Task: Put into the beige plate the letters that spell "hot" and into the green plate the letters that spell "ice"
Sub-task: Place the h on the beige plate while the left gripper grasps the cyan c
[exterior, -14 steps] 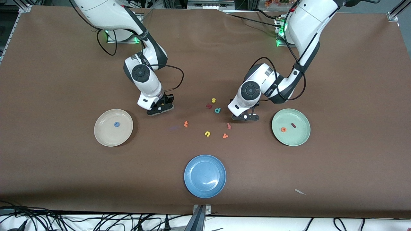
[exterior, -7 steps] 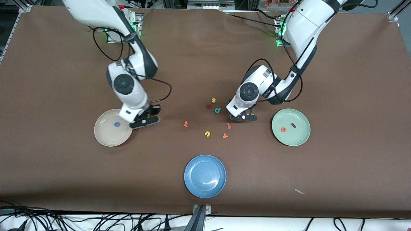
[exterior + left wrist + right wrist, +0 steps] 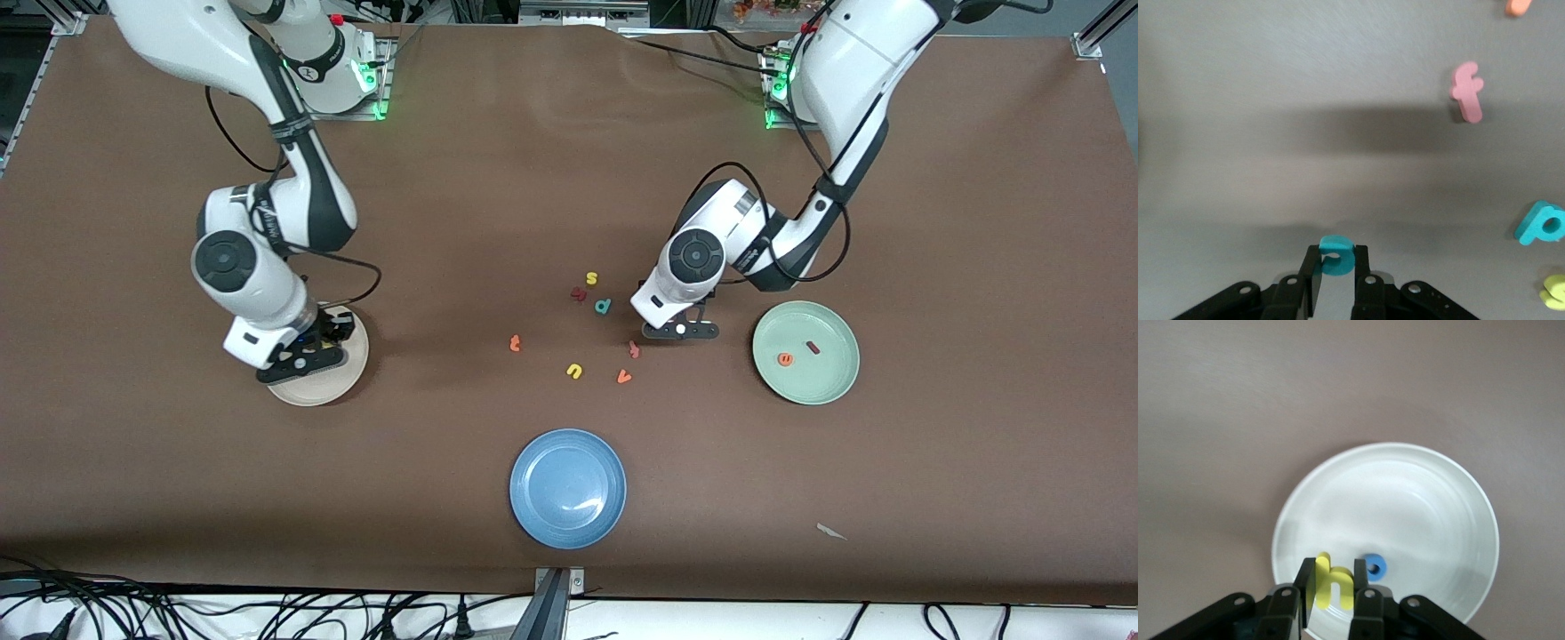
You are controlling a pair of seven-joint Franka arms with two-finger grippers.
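The robot's left gripper needs to release the teal c between the orange e and the green plate's rim (image 3: 765, 345).
My right gripper (image 3: 300, 360) hangs over the beige plate (image 3: 348, 372), shut on the yellow h (image 3: 1331, 590). The blue o (image 3: 1373, 567) lies in that plate (image 3: 1431, 493). Down at the table among the loose letters, my left gripper (image 3: 680, 329) is shut on the teal c (image 3: 1336, 257). The green plate (image 3: 827, 382) holds the orange e (image 3: 784, 359) and the dark red i (image 3: 812, 348). The orange t (image 3: 515, 343) lies on the table between the two arms.
Loose letters lie near the left gripper: a red f (image 3: 634, 349), orange v (image 3: 624, 377), yellow u (image 3: 574, 371), teal p (image 3: 603, 306), yellow s (image 3: 591, 279), and a dark red one (image 3: 579, 293). A blue plate (image 3: 568, 487) sits nearer the camera.
The right arm swung from mid-table to over the beige plate, carrying the yellow h. The left gripper closed on the teal c, staying almost in place.
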